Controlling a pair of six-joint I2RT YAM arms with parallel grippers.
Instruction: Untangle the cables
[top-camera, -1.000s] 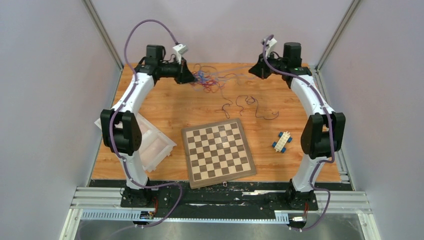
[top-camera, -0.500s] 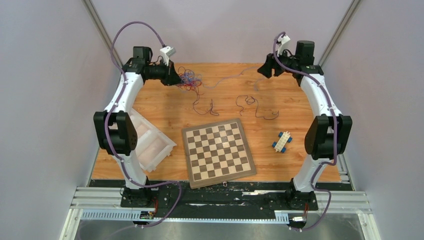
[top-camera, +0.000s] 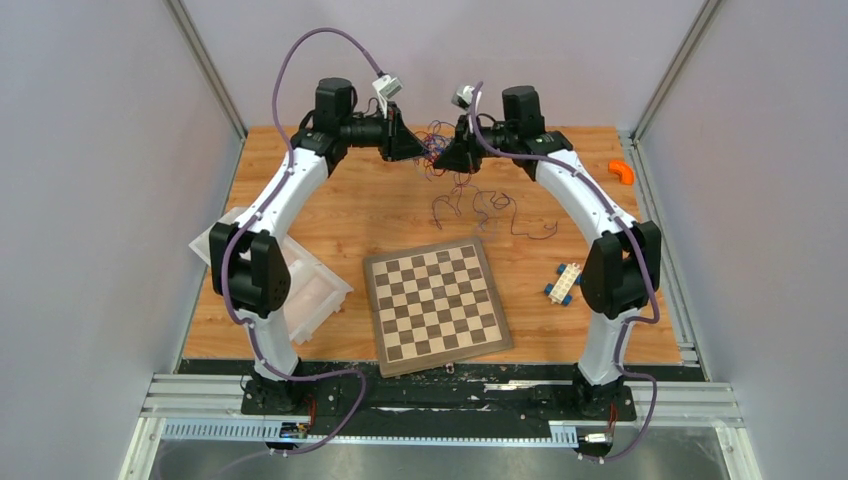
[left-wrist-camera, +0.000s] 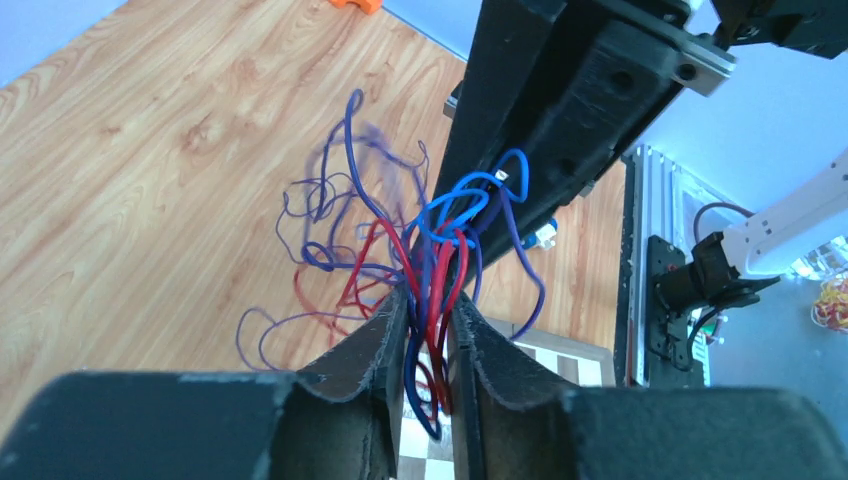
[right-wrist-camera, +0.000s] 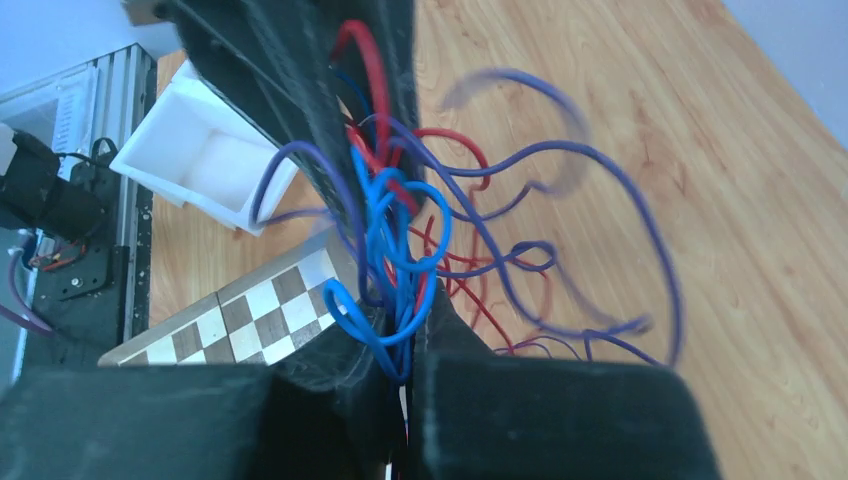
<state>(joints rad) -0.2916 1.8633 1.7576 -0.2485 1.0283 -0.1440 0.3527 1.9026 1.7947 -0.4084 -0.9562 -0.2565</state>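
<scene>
My left gripper is pinching a bunch of red and dark purple cables. It should open, grab just red and blue cables (left-wrist-camera: 452, 232), and pull them clear.
The cables (top-camera: 436, 146) are a tangle of thin red, blue and dark purple wires, held in the air between my two grippers at the back middle of the table. My left gripper (top-camera: 419, 152) is shut on red and blue strands, which show between its pads in the left wrist view (left-wrist-camera: 428, 318). My right gripper (top-camera: 448, 159) faces it closely and is shut on blue loops (right-wrist-camera: 400, 335). Loose loops fan out over the wood (right-wrist-camera: 560, 250). Some strands hang down to the table (top-camera: 445, 207). A dark cable (top-camera: 517, 218) lies apart on the wood.
A chessboard (top-camera: 436, 305) lies at the front middle. A white tray (top-camera: 305, 290) sits at the left by the left arm. A white and blue toy block (top-camera: 564, 282) lies at the right. An orange piece (top-camera: 622, 171) lies at the back right edge.
Both grippers have swung inward from the back corners and now meet at the back middle. The tangle has come with them and is bunched between them, off the table.
</scene>
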